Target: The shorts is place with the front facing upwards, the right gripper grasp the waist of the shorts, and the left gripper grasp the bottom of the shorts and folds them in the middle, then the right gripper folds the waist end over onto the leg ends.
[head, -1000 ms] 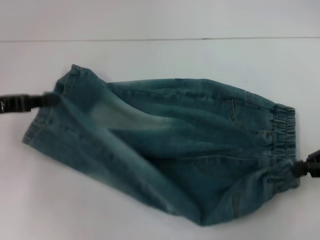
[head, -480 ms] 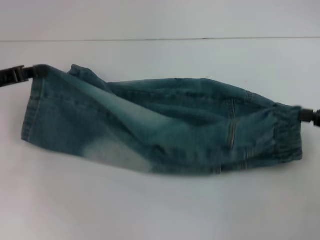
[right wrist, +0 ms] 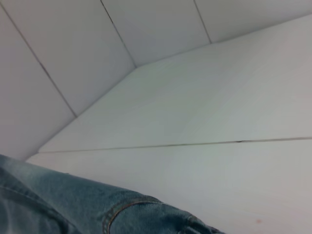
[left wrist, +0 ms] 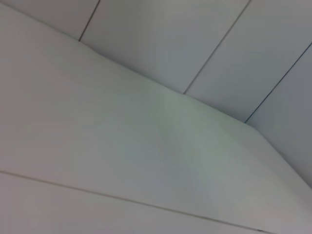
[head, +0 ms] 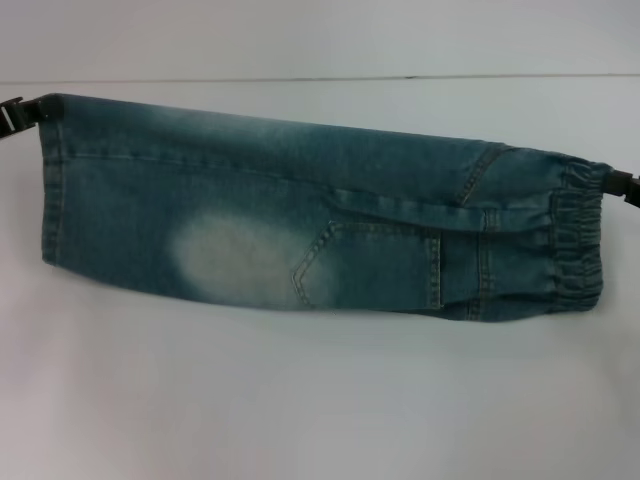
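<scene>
Next, my right gripper opens and takes the waist's middle (head: 590,240), since it is holding the waist by its far corner, and only then folds the waist end over.
The blue denim shorts (head: 300,225) lie folded lengthwise in a long band across the white table (head: 320,400), back pocket upward, leg hems at the left and elastic waist (head: 578,245) at the right. My left gripper (head: 30,108) is shut on the far corner of the leg hem at the left edge of the head view. At the right edge, my right gripper (head: 620,185) is shut on the far corner of the waist. The right wrist view shows denim (right wrist: 73,204) along its lower edge; the left wrist view shows only table and wall.
A table seam (head: 320,78) runs across behind the shorts. Bare white table surface lies in front of the shorts and behind them.
Both grippers carried the near half of the shorts over toward the far side. The shorts went from a loose bunched shape to a flat folded band.
</scene>
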Tool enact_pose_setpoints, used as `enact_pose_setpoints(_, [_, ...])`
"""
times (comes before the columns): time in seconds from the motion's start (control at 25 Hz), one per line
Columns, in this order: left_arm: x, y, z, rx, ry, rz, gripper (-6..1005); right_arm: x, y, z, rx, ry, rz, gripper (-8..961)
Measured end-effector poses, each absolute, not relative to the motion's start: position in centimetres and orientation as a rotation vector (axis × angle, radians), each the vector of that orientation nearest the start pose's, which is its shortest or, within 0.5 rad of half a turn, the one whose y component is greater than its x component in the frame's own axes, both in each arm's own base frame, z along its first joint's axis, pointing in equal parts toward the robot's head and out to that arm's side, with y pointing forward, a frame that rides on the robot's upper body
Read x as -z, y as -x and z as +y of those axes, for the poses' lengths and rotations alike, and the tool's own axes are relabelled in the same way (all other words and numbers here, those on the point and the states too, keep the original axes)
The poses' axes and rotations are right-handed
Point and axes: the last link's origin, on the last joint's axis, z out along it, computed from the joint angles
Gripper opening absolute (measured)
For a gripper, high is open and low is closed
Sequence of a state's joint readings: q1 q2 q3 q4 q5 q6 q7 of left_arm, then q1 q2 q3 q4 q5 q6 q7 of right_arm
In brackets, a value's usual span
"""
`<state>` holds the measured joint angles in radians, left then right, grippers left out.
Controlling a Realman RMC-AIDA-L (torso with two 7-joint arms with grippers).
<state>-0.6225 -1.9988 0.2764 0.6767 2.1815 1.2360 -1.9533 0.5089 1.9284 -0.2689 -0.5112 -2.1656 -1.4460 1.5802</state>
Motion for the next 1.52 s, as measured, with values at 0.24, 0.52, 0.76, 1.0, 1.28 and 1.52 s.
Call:
enact_pose_setpoints(0.24, [-8.6,31.5,40.0,0.726,1.965,-1.298,55,-6.8,-34.4,34.8,-0.676,2.220,1.102,16])
enact_pose_setpoints(0.52, [-7.5,30.4,40.8,0.700,2.038,-1.202,56,-6.0,-34.1,35.6,-0.627,2.230,1.091,17])
enact_pose_setpoints(0.76, [-6.4,29.6,41.9,0.621,2.078,-1.145,57,-5.0,-33.9,36.0,-0.603,2.220,1.100,17])
enact_pose_setpoints(1.0, [-5.6,29.9,42.2,0.554,2.067,-1.136,375,-4.9,-33.9,36.1,-0.587,2.217,1.122,166])
enact_pose_setpoints(1.28, [-6.0,31.1,42.3,0.511,1.997,-1.152,663,-5.1,-33.9,36.1,-0.580,2.228,1.138,478])
enact_pose_setpoints(1.52, [-5.9,31.4,42.1,0.498,1.990,-1.168,801,-5.7,-33.5,36.2,-0.577,2.245,1.136,714])
